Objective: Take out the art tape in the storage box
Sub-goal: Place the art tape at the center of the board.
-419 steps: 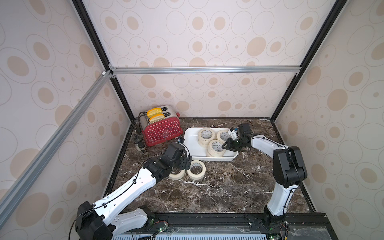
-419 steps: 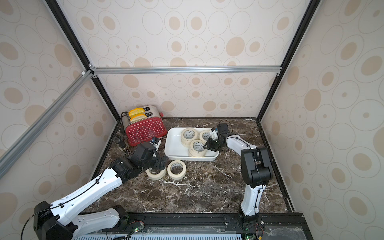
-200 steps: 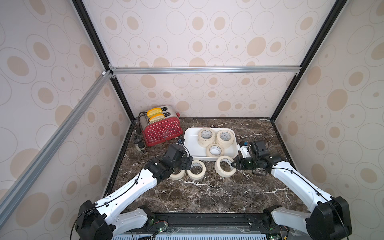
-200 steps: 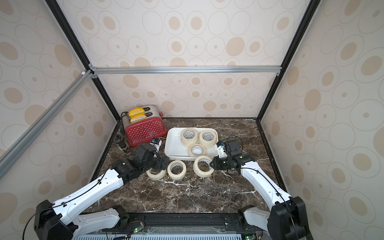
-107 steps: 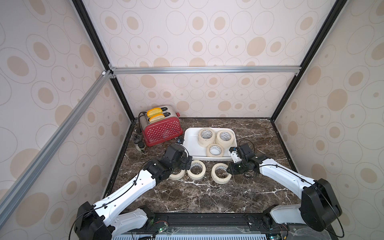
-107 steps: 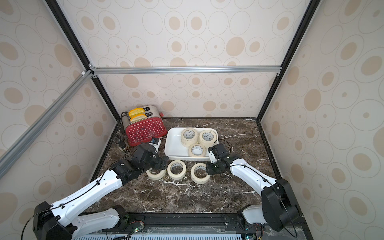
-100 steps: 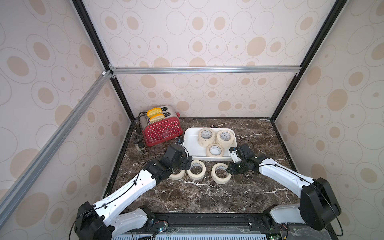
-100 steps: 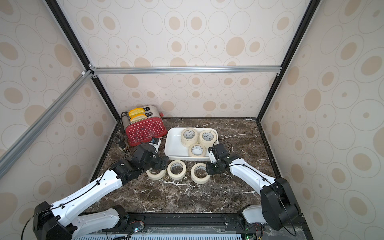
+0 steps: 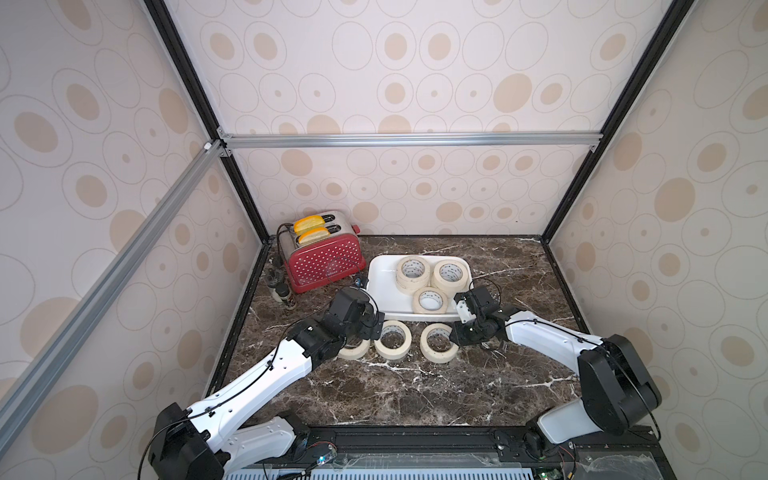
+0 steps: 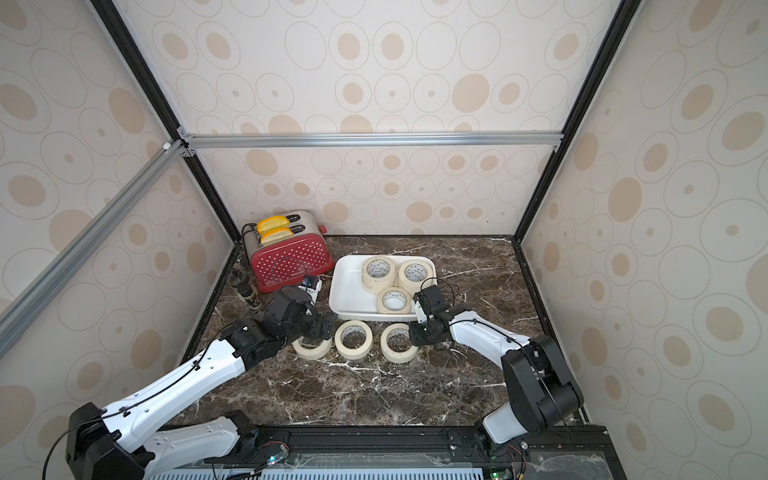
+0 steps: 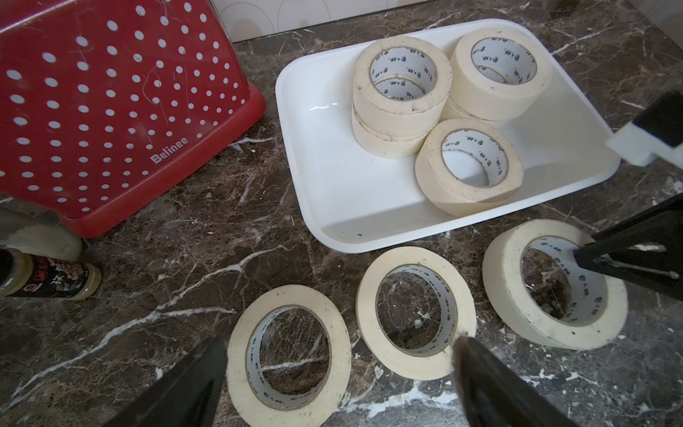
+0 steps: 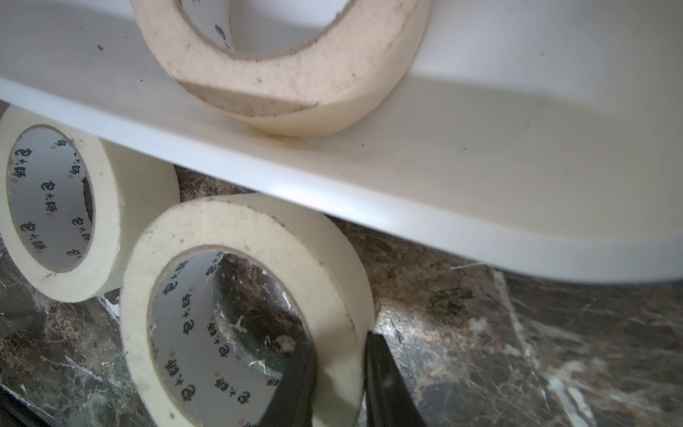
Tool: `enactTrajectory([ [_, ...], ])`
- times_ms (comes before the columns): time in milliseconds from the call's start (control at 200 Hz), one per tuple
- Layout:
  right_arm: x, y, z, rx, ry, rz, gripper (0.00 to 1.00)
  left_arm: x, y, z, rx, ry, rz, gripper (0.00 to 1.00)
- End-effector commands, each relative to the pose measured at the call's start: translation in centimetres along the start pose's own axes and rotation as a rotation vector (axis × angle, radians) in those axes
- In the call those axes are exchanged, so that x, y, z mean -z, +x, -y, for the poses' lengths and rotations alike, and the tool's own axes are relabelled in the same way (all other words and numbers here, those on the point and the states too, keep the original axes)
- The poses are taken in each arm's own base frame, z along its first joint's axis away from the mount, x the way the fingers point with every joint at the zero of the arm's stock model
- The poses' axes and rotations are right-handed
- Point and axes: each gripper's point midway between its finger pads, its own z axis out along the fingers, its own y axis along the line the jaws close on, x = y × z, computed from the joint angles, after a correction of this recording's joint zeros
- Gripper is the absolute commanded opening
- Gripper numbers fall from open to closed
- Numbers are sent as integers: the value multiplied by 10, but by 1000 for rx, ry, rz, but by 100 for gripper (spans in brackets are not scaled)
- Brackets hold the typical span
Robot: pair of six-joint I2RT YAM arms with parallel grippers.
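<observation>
My right gripper is holding the art tape roll. Next, I put it down flat on the marble (image 9: 434,339) (image 12: 231,302) beside the middle roll.
The storage box (image 9: 383,287) is a shallow white tray that holds several cream art tape rolls, among them a stack (image 9: 412,270) and a single roll (image 9: 431,300) at its front. Three more rolls lie in a row on the marble in front of it (image 9: 392,339). My right gripper (image 12: 338,344) is shut on the wall of the rightmost roll (image 12: 258,229), one finger inside the ring and one outside. In a top view that roll (image 10: 398,343) sits flat on the table. My left gripper (image 11: 340,347) hangs open over the two left rolls (image 11: 288,355), holding nothing.
A red white-dotted toaster (image 9: 324,259) stands at the back left, close to the tray. Small spice bottles (image 9: 282,293) sit by the left wall. The left forearm (image 9: 270,374) crosses the front left of the table. Cage walls close in on three sides.
My right gripper brought a roll from the tray down to the table and set it beside the other two. In the last half second it lowered the roll the last little way to the table. The left arm stayed still.
</observation>
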Motion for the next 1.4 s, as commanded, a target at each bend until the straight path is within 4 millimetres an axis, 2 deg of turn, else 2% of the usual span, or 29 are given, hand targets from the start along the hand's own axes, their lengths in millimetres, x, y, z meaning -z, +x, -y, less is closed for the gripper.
enactTrajectory([
  [0, 3, -23, -9, 19, -15, 54, 8, 2, -7, 2, 3, -2, 9, 99],
  [310, -3, -30, -12, 35, -25, 44, 9, 1, -6, 3, -3, -1, 3, 99],
  [581, -12, -22, -7, 25, -11, 3, 11, 1, -7, 2, -6, -4, 4, 99],
  [761, -16, -20, -8, 28, -18, -8, 18, 0, -6, 2, -8, -8, 0, 99],
  [841, -15, -18, -7, 28, -13, -14, 29, 1, -6, 0, -8, -15, 2, 99],
  [1006, -1, -21, -6, 38, 7, 14, 44, 4, -7, -2, -4, -22, 12, 99],
  [1167, 26, -31, -9, 66, 16, 72, 53, 9, -10, -3, 4, -20, 27, 99],
  [1397, 70, -71, -11, 81, 1, 231, 65, 16, -15, -2, 17, -5, 46, 99],
])
